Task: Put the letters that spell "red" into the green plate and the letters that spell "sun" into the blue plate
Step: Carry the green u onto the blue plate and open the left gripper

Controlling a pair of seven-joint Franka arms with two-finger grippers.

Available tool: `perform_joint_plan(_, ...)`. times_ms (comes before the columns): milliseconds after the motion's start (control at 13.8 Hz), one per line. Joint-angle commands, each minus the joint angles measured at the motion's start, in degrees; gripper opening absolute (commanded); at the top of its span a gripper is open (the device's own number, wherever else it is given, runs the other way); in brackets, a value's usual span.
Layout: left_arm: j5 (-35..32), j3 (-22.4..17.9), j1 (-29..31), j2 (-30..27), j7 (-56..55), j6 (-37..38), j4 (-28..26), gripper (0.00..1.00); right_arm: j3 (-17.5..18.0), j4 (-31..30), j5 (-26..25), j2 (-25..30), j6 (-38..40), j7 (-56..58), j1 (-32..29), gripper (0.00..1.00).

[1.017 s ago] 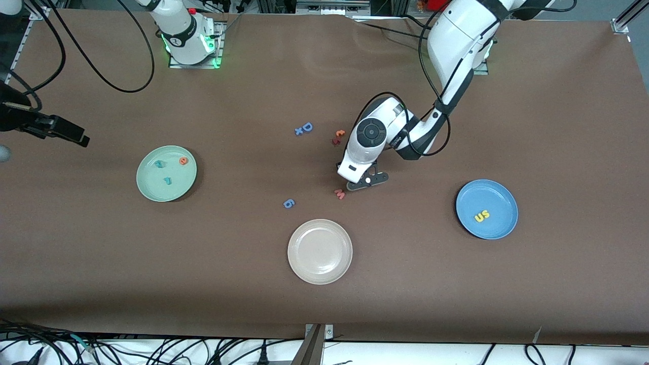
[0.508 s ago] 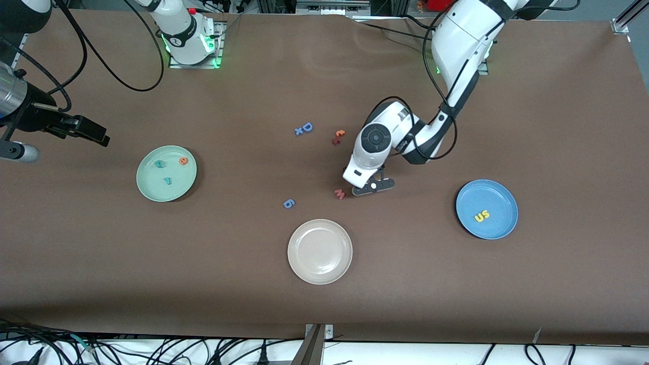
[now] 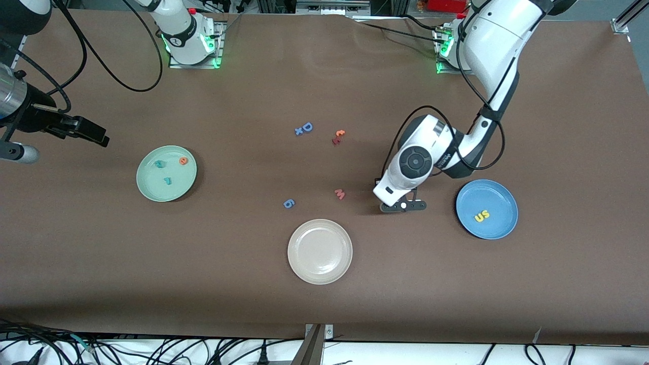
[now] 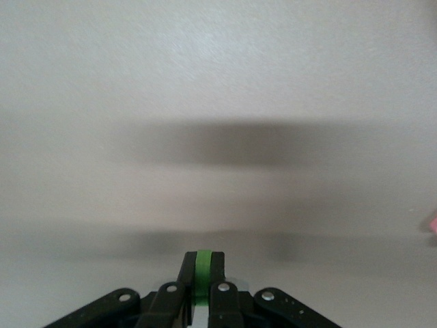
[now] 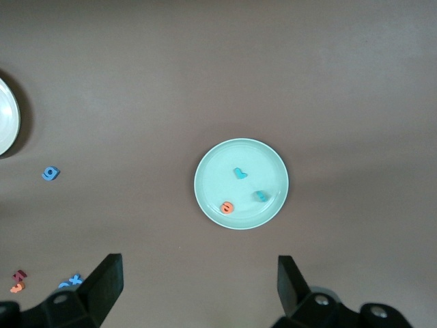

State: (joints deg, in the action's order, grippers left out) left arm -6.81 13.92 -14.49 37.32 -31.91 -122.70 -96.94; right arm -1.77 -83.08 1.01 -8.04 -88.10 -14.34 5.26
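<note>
The robot's left gripper needs to release the green letter on the blue plate [image 3: 468, 219] next to the yellow u, opposite the s.
My left gripper [image 3: 403, 206] hangs over bare table between the pink w and the blue plate [image 3: 499, 200]. It is shut on a small green foam letter [image 4: 203, 272], pinched between the black fingers [image 4: 188, 268]; the hand hides it in the front view. On the blue plate lie the yellow u and s [image 3: 482, 216]. The green plate [image 3: 152, 187] holds two teal letters [image 3: 160, 163] [image 3: 168, 180] and the orange e [image 3: 183, 161]. My right gripper [image 5: 199, 283] is open and empty, high above the table beside the green plate [image 5: 218, 164], at the right arm's end.
A beige-white plate [image 3: 304, 238] sits nearest the front camera. Loose on the table lie a blue 6 [image 3: 288, 203], a pink w [image 3: 339, 193], a blue D with an x [image 3: 304, 128], and orange and dark red letters [image 3: 338, 137].
My left gripper has travelled from beside the pink w toward the blue plate, still shut on the green letter. The right arm shifted slightly at first, then held still.
</note>
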Motion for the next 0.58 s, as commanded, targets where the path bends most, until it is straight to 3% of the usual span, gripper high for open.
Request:
perform_joint_plan(0,-2.0,0.4,4.9,-1.5,10.4,3.7,0.0,0.00,0.2,-0.6,-0.3,0.6,0.3,-0.9,0.8,1.00)
perform_joint_plan(508,-2.1,0.1,13.3,-4.5,29.9,12.2,3.2,0.00,-0.2,-0.1,0.0,0.6,-0.4,0.2,0.2,1.00)
